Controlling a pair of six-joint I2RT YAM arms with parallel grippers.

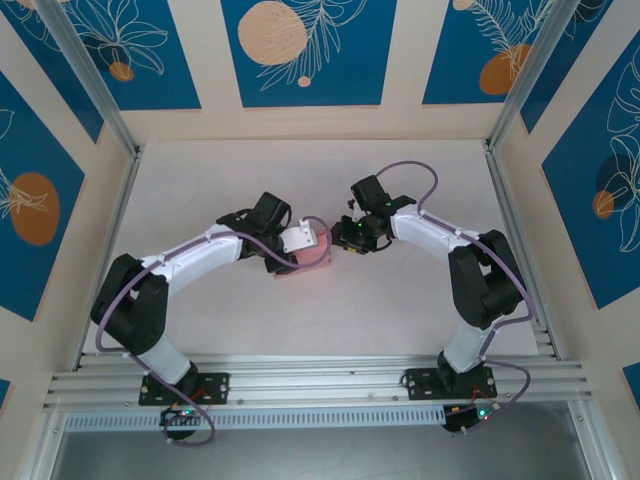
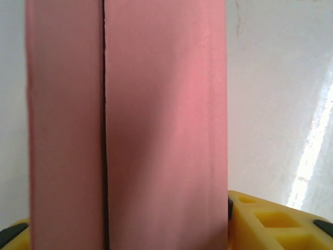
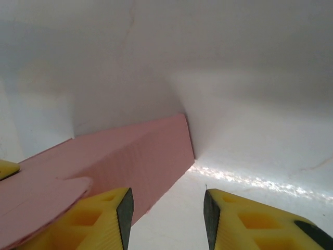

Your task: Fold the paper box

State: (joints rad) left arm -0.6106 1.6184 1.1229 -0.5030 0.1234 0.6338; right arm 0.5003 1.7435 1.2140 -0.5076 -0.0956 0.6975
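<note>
The rounded flap sticks out next to my right gripper's finger, outside its open fingers. Next, my right gripper backs away, turns and pinches the flap's edge (image 3: pixel 83 186).
The paper box (image 1: pixel 313 250) is a salmon-pink card box at the middle of the white table. My left gripper (image 1: pixel 298 242) is shut on it from the left. In the left wrist view the box (image 2: pixel 156 130) stands between the yellow fingers (image 2: pixel 260 221), with a dark seam running down its face. My right gripper (image 1: pixel 346 236) hovers just right of the box. Its jaws stand open over bare table (image 3: pixel 167 208), and the box (image 3: pixel 130 156) lies to the left of its left finger (image 3: pixel 104 219). A rounded pink flap (image 3: pixel 36 198) sticks out at the lower left.
The white tabletop (image 1: pixel 400 320) is bounded by aluminium rails (image 1: pixel 515 230) at left and right and a slotted rail (image 1: pixel 320 380) along the near edge, where both arm bases are bolted. Patterned blue and beige wall panels (image 1: pixel 310 50) close off the back.
</note>
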